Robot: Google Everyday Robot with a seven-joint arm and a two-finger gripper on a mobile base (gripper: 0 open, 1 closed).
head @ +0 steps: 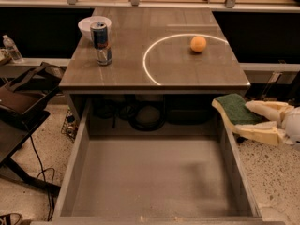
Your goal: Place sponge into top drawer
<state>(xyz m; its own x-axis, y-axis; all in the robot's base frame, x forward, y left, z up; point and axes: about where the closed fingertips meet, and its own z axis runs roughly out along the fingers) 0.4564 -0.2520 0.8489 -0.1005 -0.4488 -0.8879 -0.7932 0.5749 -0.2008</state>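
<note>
I need to release the sponge near the middle of the open top drawer's bare grey bottom (pixel 160 162).
The top drawer (pixel 75 172) is pulled wide open below the table, a grey box with a bare flat bottom. The sponge (pixel 235 108), dark green on top with pale yellow foam below, is held at the right, just outside and above the drawer's right wall, below the table's front right corner. My gripper (pixel 248 118) reaches in from the right edge with its cream fingers (pixel 265 109) shut on the sponge.
On the grey table (pixel 164 64) stand a blue drink can (pixel 101 43), a white bowl (pixel 90 24) behind it and an orange ball (pixel 198 43) inside a white arc. A black bag and chair (pixel 23 102) stand at the left. Cables (pixel 145 116) hang behind the drawer.
</note>
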